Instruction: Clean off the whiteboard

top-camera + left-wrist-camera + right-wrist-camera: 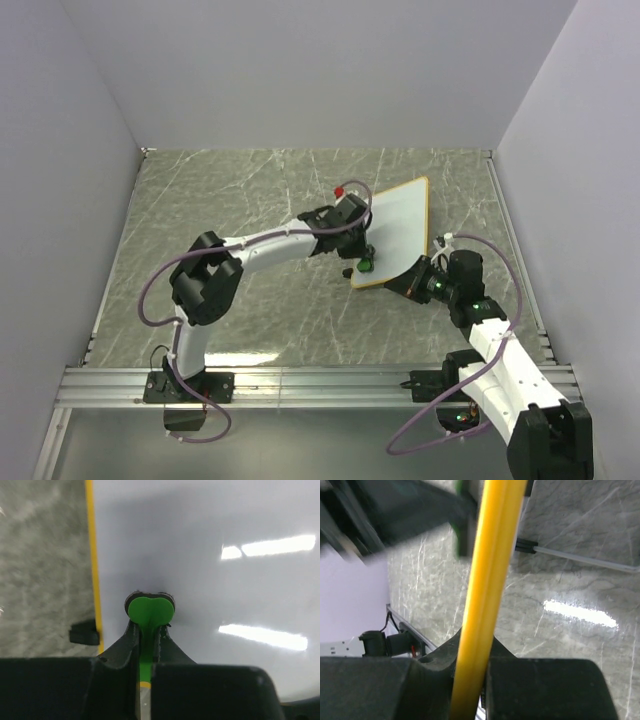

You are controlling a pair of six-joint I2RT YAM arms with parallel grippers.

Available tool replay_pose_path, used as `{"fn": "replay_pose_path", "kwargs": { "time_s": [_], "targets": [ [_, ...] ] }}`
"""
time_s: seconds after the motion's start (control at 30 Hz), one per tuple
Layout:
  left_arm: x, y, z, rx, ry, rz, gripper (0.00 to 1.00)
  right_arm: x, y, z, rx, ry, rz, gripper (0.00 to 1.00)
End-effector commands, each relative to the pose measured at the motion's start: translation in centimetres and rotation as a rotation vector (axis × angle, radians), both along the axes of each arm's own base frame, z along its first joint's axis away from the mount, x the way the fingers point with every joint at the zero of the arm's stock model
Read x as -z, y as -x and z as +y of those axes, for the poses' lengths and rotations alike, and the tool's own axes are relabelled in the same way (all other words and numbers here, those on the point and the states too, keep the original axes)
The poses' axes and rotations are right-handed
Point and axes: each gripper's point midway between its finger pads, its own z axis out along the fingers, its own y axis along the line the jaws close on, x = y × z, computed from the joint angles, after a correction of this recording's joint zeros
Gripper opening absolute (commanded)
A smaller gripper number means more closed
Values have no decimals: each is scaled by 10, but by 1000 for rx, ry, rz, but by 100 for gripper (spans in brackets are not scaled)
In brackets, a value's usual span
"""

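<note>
Next, my left gripper releases the green eraser on the bare marble table (298, 270) beside the whiteboard's near black foot.
The whiteboard (400, 225) lies on the table right of centre, white with a yellow-orange frame. Its surface (210, 555) looks clean in the left wrist view, with no scribbles showing. My left gripper (362, 258) is shut on a small green eraser (150, 611) and holds it against the board near its left frame edge (92, 555). My right gripper (412, 280) is shut on the board's frame (490, 580) at its near right corner. The yellow edge runs up between its jaws.
A black foot of the board (84, 632) sits on the marble table (250, 200) beside the frame. A small red part is fixed to the back of the left gripper. White walls enclose the table on three sides.
</note>
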Motion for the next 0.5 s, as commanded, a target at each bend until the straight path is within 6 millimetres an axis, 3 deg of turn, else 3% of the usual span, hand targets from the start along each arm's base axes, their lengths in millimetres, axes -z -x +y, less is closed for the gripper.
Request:
{"fn": "replay_pose_path", "kwargs": {
  "time_s": [0.0, 0.1, 0.17, 0.3, 0.43, 0.47],
  "targets": [
    [-86, -53, 24, -77, 57, -149, 0, -26, -5, 8, -41, -31, -101, 0],
    [-111, -75, 48, -132, 37, -188, 0, -22, -5, 7, -39, -27, -97, 0],
    [-112, -81, 67, -165, 2, -192, 0, -21, -5, 7, -39, -24, -96, 0],
    [-104, -70, 99, -207, -23, -175, 0, -18, -5, 7, -39, -22, -91, 2],
    [-82, -55, 121, -239, -57, -140, 0, -16, -4, 6, -35, -20, -96, 18],
    [-78, -52, 124, -240, -64, -134, 0, -16, -4, 6, -34, -21, -95, 29]
  ]
}}
